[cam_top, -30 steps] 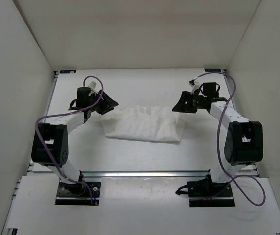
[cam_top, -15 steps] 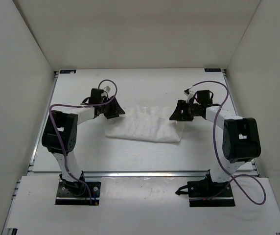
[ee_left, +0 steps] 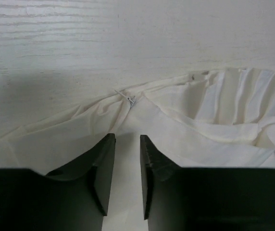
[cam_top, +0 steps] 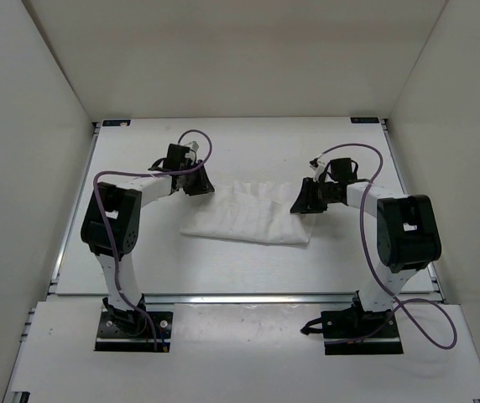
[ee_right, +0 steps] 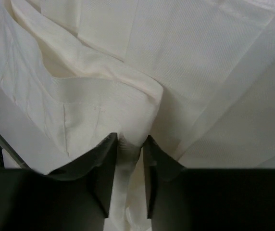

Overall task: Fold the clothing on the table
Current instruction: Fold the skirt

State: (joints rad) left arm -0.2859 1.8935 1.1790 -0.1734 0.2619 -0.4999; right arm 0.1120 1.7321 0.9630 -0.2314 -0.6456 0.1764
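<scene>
The fingers of the robot's left gripper are over smooth cloth short of the clothing's far edge, so they should open and pinch the clothing's edge (ee_left: pixel 130 101) by the gray zipper pull before lifting.
The clothing (cam_top: pixel 248 217) is a wrinkled white piece lying spread across the middle of the table (cam_top: pixel 223 269). My left gripper (cam_top: pixel 196 183) is down at its far left corner. In the left wrist view the left gripper (ee_left: pixel 127 137) has its jaws narrowly apart over the clothing (ee_left: pixel 200 110), with smooth cloth in the gap and bare table (ee_left: pixel 128 38) beyond. My right gripper (cam_top: pixel 301 201) is at the far right corner. In the right wrist view the right gripper (ee_right: pixel 130 137) pinches a raised fold of the clothing (ee_right: pixel 176 43) that fills the gap.
White walls (cam_top: pixel 30 168) enclose the table on three sides. A metal rail (cam_top: pixel 248 297) runs along the near edge, just ahead of both arm bases. Purple cables (cam_top: pixel 374 159) loop above each forearm.
Both grippers have moved inward onto the far corners of the clothing and lowered. Their jaws have narrowed, the right one closing onto a fold.
</scene>
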